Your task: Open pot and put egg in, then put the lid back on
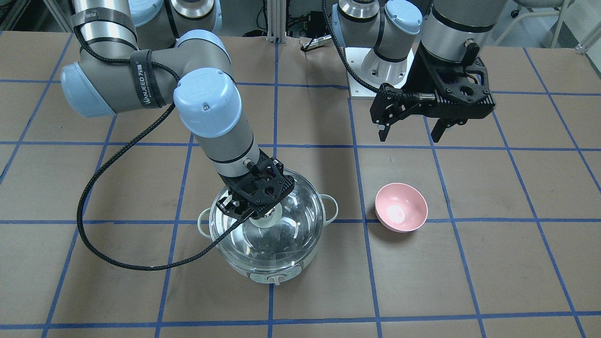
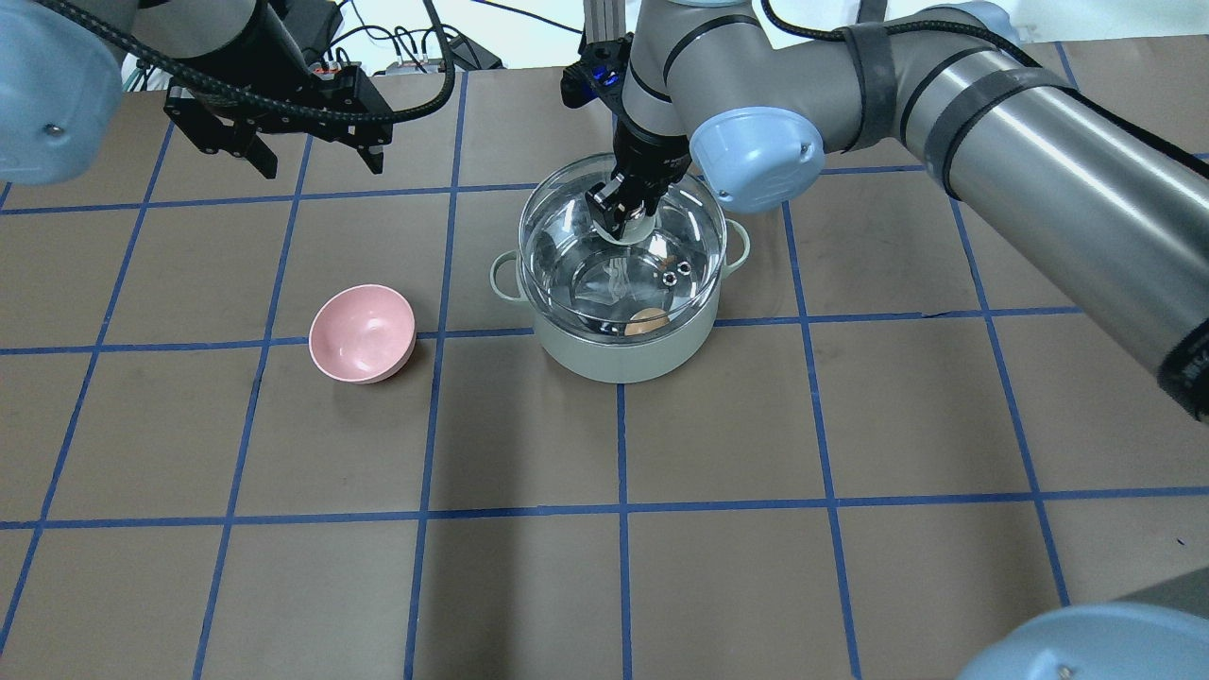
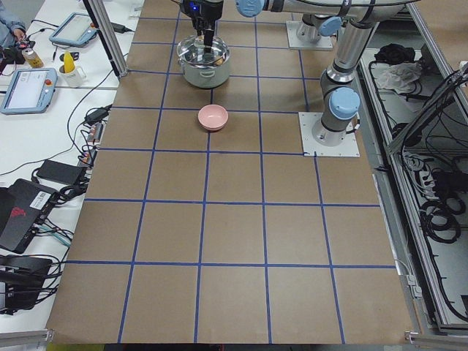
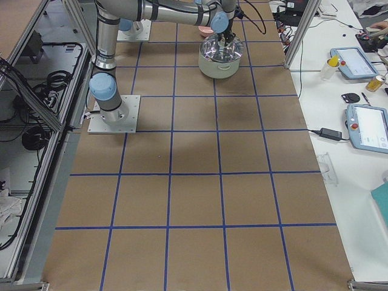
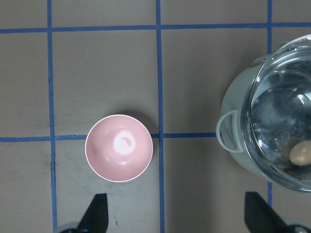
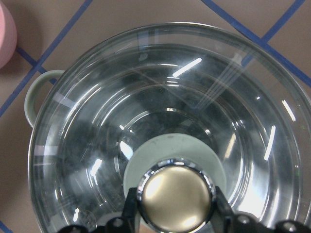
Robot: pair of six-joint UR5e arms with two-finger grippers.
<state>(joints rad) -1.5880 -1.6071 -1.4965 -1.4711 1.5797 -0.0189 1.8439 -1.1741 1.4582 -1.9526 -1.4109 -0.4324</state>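
The robot's right gripper should release the clear glass lid on the mint-green pot's rim (image 1: 271, 217) (image 6: 170, 140), over the brown egg inside.
The mint-green pot (image 2: 619, 359) stands on the table, its dial (image 1: 276, 279) facing the front camera. The clear glass lid (image 2: 567, 246) lies over the pot's mouth; I cannot tell if it rests on the rim. My right gripper (image 2: 625, 210) is shut on the lid's beige knob (image 6: 175, 196), one finger on each side. The brown egg (image 2: 647, 322) lies inside the pot, seen through the glass, and also shows in the left wrist view (image 5: 300, 153). My left gripper (image 1: 409, 134) is open and empty, held high beyond the pink bowl.
A small empty pink bowl (image 2: 362, 332) sits on the table to the pot's left in the overhead view. The brown table (image 2: 283, 567) carries a blue tape grid. The right arm's cable (image 1: 94, 225) loops through the air, high above the table.
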